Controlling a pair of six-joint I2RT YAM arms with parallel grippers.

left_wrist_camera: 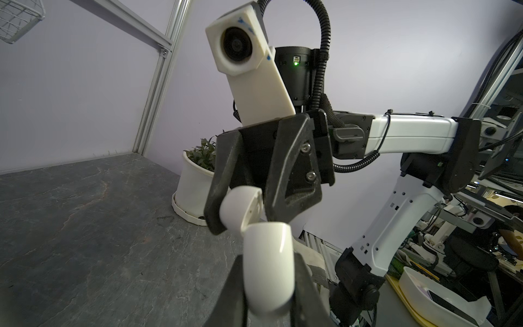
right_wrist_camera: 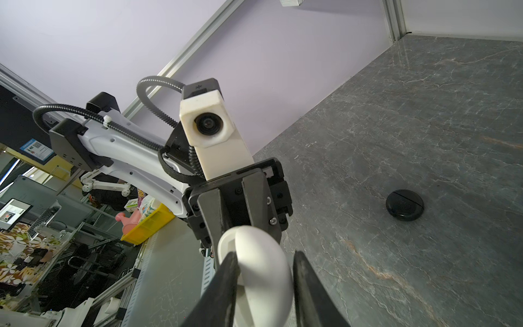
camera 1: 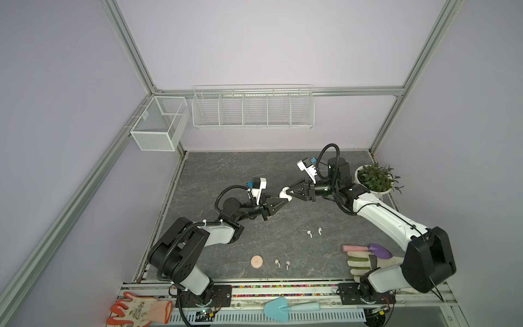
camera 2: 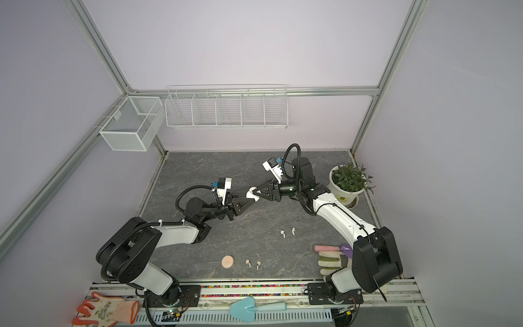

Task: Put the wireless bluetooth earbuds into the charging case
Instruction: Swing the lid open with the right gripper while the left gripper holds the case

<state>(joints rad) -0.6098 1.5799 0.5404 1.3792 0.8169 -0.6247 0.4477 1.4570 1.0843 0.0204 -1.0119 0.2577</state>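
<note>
The charging case's slots tip toward my right gripper, so my left gripper should open and retake the case's body (left_wrist_camera: 268, 264) once my right gripper turns it upright.
A white charging case (camera 1: 283, 193) (camera 2: 250, 193) hangs above the middle of the table with its lid swung open. My left gripper (camera 1: 288, 200) (left_wrist_camera: 268, 256) is shut on the case body (left_wrist_camera: 267, 263). My right gripper (camera 1: 287, 192) (right_wrist_camera: 264, 254) straddles the lid (right_wrist_camera: 263, 269) (left_wrist_camera: 240, 208). One of its fingers touches the lid and a narrow gap shows at the other. Two white earbuds (camera 1: 309, 233) (camera 2: 282, 233) lie on the table nearer the front. Two pale pink earbuds (camera 1: 277, 263) (camera 2: 248, 263) lie beside a round pink case (camera 1: 257, 262). A black round case (right_wrist_camera: 404, 204) rests shut on the table.
A potted plant (camera 1: 376, 178) stands at the right rear. A purple trowel (camera 1: 368, 249) and a pale glove (camera 1: 362, 263) lie under the right arm. A blue trowel (camera 1: 283, 308) and an orange glove (camera 1: 138, 311) lie on the front rail. Wire baskets (camera 1: 252, 110) hang on the back wall.
</note>
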